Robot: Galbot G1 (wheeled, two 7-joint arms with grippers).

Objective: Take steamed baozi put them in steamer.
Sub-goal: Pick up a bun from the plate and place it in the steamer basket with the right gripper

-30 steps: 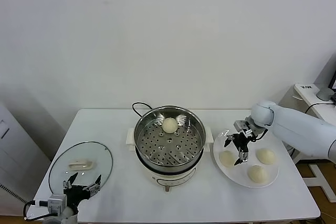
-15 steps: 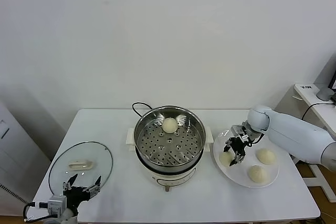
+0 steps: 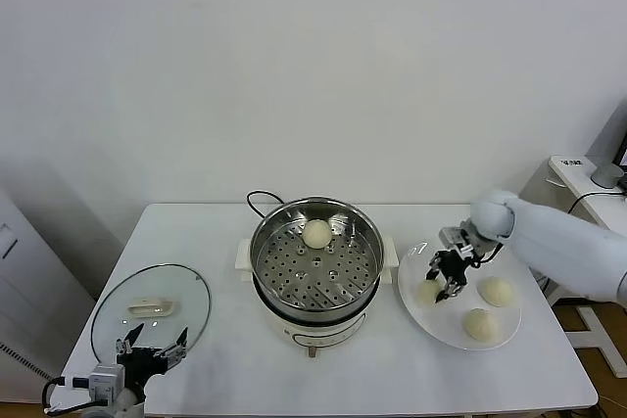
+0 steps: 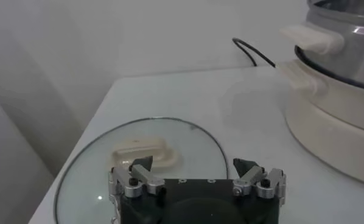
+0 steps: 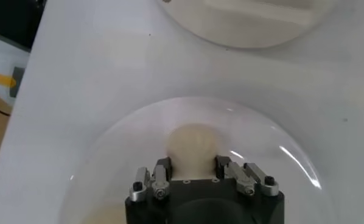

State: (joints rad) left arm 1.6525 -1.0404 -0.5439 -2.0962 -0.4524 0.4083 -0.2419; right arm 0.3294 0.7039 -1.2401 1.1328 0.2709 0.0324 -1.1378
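My right gripper is holding the baozi. It will let go of it on the steamer's perforated bottom, beside the first baozi (image 3: 281, 259) toward the glass lid.
The steel steamer (image 3: 313, 259) stands mid-table on its white cooker base and holds one baozi (image 3: 315, 233) at the far side of its perforated floor. Two more baozi lie on the white plate (image 3: 453, 338) to its right. My right gripper (image 3: 444, 278) is rising just above the plate, shut on the baozi nearest the steamer (image 3: 427, 292). In the right wrist view the fingers (image 5: 162, 168) press both sides of this baozi (image 5: 193, 143), which is now just off the plate (image 5: 109, 143). My left gripper (image 3: 149, 351) is open and empty at the table's front left.
The other two plate baozi (image 3: 496, 291) (image 3: 479, 324) lie right of my right gripper. The glass lid (image 3: 152, 305) with its white handle (image 4: 142, 157) lies flat under my left gripper (image 4: 194, 165). The cooker (image 4: 340, 79) and its black cord (image 3: 257, 199) are nearby.
My right gripper came down onto the plate and its fingers closed in around the baozi nearest the steamer before lifting it. The left arm has not moved.
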